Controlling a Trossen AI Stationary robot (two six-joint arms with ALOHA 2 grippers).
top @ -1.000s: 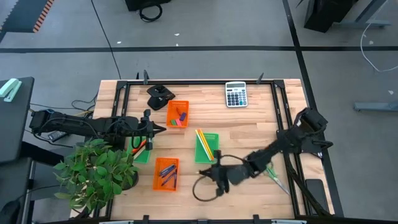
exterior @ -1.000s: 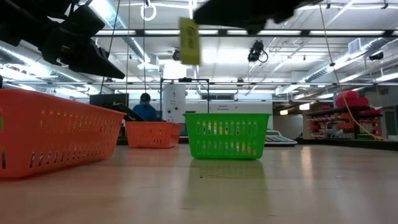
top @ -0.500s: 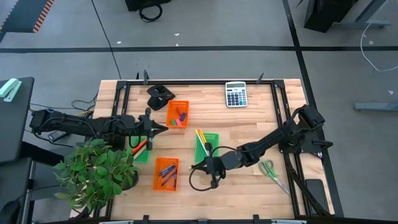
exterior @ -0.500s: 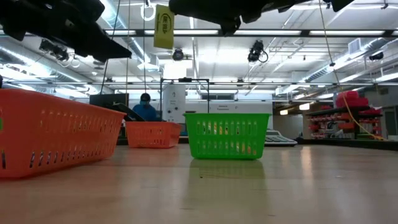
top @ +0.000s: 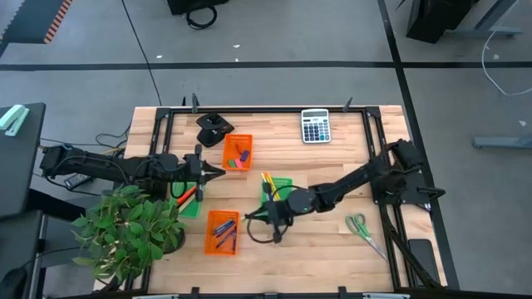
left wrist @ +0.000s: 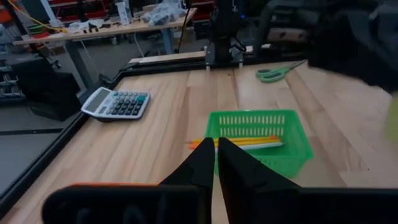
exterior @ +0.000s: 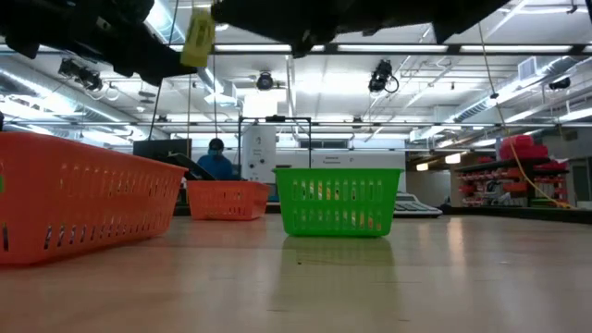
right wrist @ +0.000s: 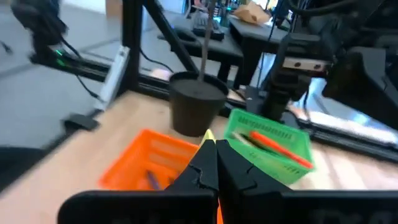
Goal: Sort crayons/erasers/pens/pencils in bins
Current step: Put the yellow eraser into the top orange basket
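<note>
The robot's right gripper needs to set the yellow eraser down on the dark purple eraser in the far orange bin [top: 245, 156].
My right gripper [top: 253, 218] hovers between the green bin [top: 277, 198] holding yellow pencils and the near orange bin [top: 222, 232] holding dark pens. It is shut on a yellow eraser [exterior: 198, 37]. The far orange bin [top: 238, 152] holds small erasers. A second green bin [top: 189, 202] with red-orange crayons lies partly under a plant. My left gripper [top: 218, 172] is shut and empty, above the table between the far orange bin and the crayon bin. My right gripper pinches the yellow eraser between its two fingers. Only the eraser's yellow end [right wrist: 208, 134] shows past the fingertips in the wrist view. In the low view the eraser hangs below the gripper, upright with a slight tilt, lifted clear of the table.
A potted plant [top: 129, 232] stands at the near left corner. A grey calculator [top: 315, 126] lies at the far edge, green-handled scissors [top: 361, 226] at the near right, and a black object [top: 214, 128] at the far left. A cable loop [top: 264, 234] hangs under my right arm.
My right gripper has gone toward the table's left edge and a little toward the far edge, from just in front of the pencil bin to between the pencil bin and the pen bin. It carries the yellow eraser, which stays lifted clear.
</note>
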